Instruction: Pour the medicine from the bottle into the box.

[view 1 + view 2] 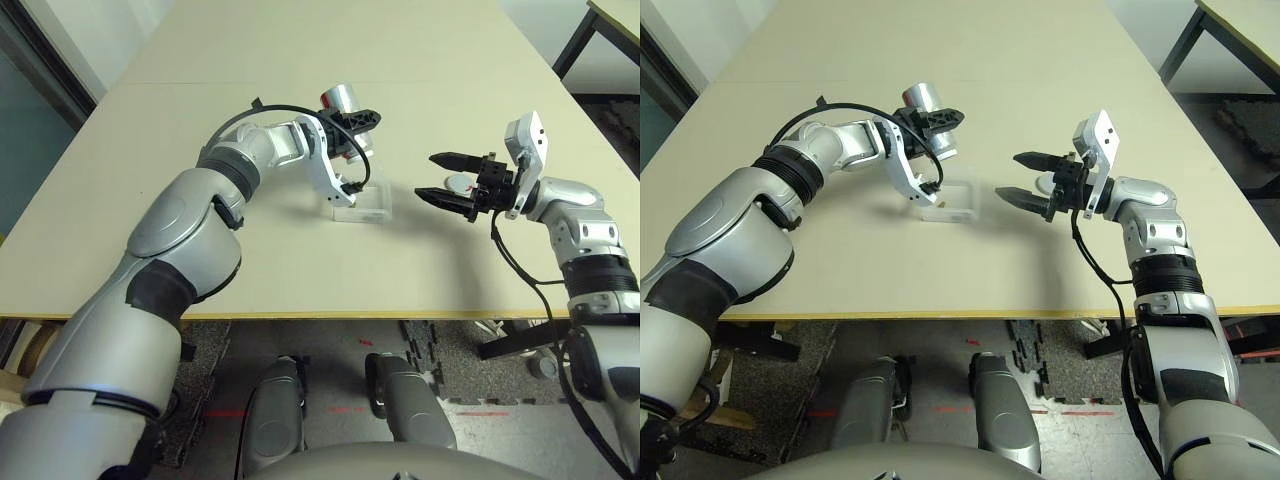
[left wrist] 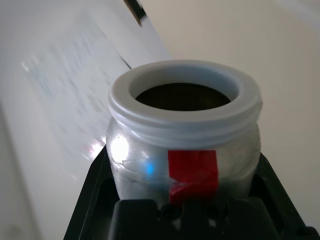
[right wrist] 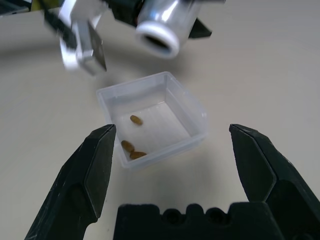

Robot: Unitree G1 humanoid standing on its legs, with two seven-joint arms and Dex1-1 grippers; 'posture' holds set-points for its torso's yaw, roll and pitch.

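Observation:
My left gripper needs to let go of the bottle on the bare table (image 1: 273,187) next to the clear box, across from my right gripper. The bottle is still tilted above the box.
My left gripper (image 1: 358,132) is shut on the grey-white bottle (image 1: 340,99), holding it tilted above the far side of the box (image 1: 362,206). The bottle has no cap on; its mouth (image 3: 158,41) points down toward the box, and a red stripe (image 2: 193,170) marks its side. The clear box (image 3: 172,102) rests on the table with three brownish-yellow medicine pills (image 3: 136,120) on its floor. My right gripper (image 1: 428,176) hovers open just right of the box, holding nothing, fingers pointing at it. Nothing is visible inside the bottle's dark opening.
The round grey cap with a red mark (image 1: 459,183) lies on the table behind my right gripper's fingers. The beige table (image 1: 250,270) has free room on all sides of the box. A dark table leg (image 1: 575,40) stands at the far right.

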